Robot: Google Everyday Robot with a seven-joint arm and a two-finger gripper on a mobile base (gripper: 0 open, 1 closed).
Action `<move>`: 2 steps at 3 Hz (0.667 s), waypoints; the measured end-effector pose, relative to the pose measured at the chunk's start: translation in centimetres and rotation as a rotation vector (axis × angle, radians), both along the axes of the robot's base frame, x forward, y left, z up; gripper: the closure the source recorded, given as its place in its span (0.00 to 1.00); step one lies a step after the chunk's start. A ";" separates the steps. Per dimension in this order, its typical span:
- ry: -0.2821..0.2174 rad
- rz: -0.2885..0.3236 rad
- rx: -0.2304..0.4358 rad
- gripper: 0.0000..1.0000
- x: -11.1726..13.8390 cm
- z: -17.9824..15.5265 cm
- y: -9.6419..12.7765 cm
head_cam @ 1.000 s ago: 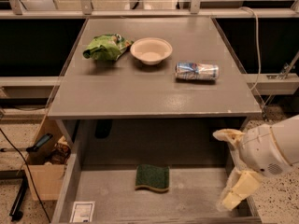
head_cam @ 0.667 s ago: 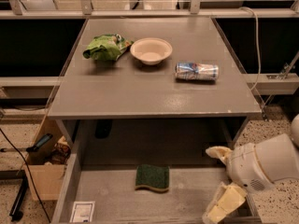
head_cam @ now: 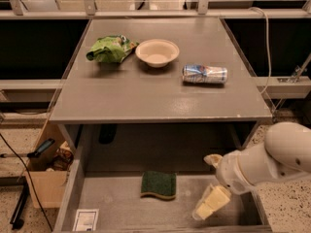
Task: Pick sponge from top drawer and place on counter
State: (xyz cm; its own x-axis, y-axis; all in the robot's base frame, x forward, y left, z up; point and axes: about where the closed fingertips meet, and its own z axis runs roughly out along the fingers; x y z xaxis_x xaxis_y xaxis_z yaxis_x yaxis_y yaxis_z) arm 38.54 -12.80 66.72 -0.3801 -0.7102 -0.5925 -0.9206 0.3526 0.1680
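Observation:
The dark green sponge is in the drawer, and my gripper needs to go to it next and close on the sponge's end [head_cam: 171, 186] nearest my gripper's fingers.
The sponge [head_cam: 158, 184], dark green with a pale yellow wavy edge, lies flat in the middle of the open top drawer [head_cam: 112, 203], a grey tray with a white label sticker at its front left. The grey counter [head_cam: 160, 93] is above it. My gripper [head_cam: 206, 184] hangs over the drawer's right part, to the right of the sponge and apart from it. Its two pale fingers are spread, one at the top and one at the bottom, with nothing between them.
On the counter lie a bright green snack bag [head_cam: 111, 49], a cream bowl [head_cam: 157, 52] and a tipped drink can [head_cam: 204, 74]. A cardboard box [head_cam: 46, 171] stands on the floor to the left. Dark shelving runs along both sides.
My arm and gripper have moved left and lower, from the drawer's right edge into the space over the drawer, closer to the sponge. The sponge has not moved.

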 end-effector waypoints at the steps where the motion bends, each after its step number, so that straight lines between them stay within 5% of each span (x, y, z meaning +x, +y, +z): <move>1: -0.071 0.030 -0.040 0.00 7.7 0.7 1.8; 2: -0.062 0.034 -0.031 0.00 6.6 0.2 2.6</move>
